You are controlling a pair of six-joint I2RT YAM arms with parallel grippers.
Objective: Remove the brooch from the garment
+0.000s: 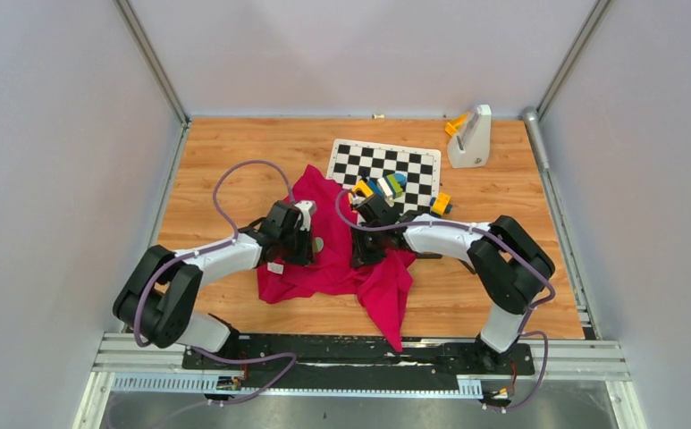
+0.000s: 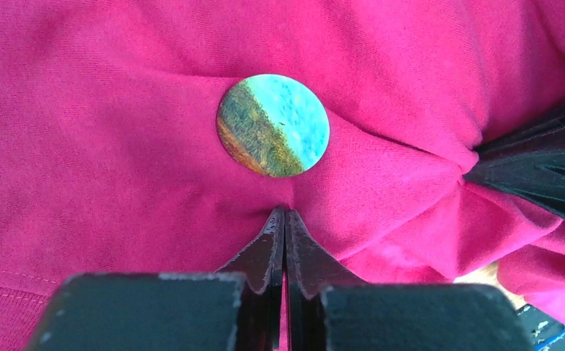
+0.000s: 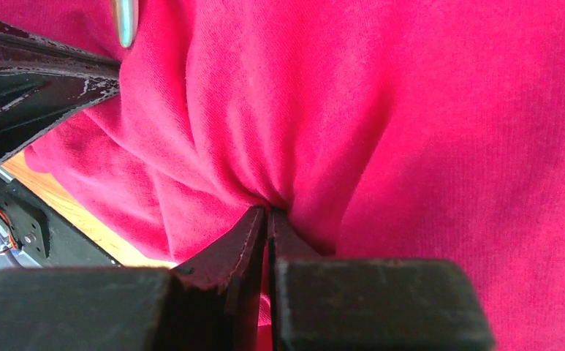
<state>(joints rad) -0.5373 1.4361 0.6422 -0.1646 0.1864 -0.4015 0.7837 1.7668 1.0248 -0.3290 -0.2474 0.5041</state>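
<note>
My left gripper pinches cloth below the brooch; it should open and take the brooch (image 1: pixel 318 244) by its rim while my right gripper holds the garment.
The magenta garment (image 1: pixel 337 268) lies crumpled on the wooden table between my two arms. The brooch (image 2: pixel 272 125), a small round disc with a pale blue and yellow-green face, is pinned to the cloth just beyond my left fingertips. It shows as a small pale dot in the top view (image 1: pixel 320 242) and edge-on in the right wrist view (image 3: pixel 124 18). My left gripper (image 2: pixel 285 212) is shut on a fold of the garment just below the brooch. My right gripper (image 3: pixel 268 210) is shut on another fold of the garment (image 3: pixel 411 131), to the brooch's right.
A black-and-white chequered board (image 1: pixel 410 161) lies behind the garment, with coloured toy blocks (image 1: pixel 388 186) on its near edge and an orange block (image 1: pixel 441 204) beside it. A white stand (image 1: pixel 469 138) sits at the back right. Grey walls enclose the table.
</note>
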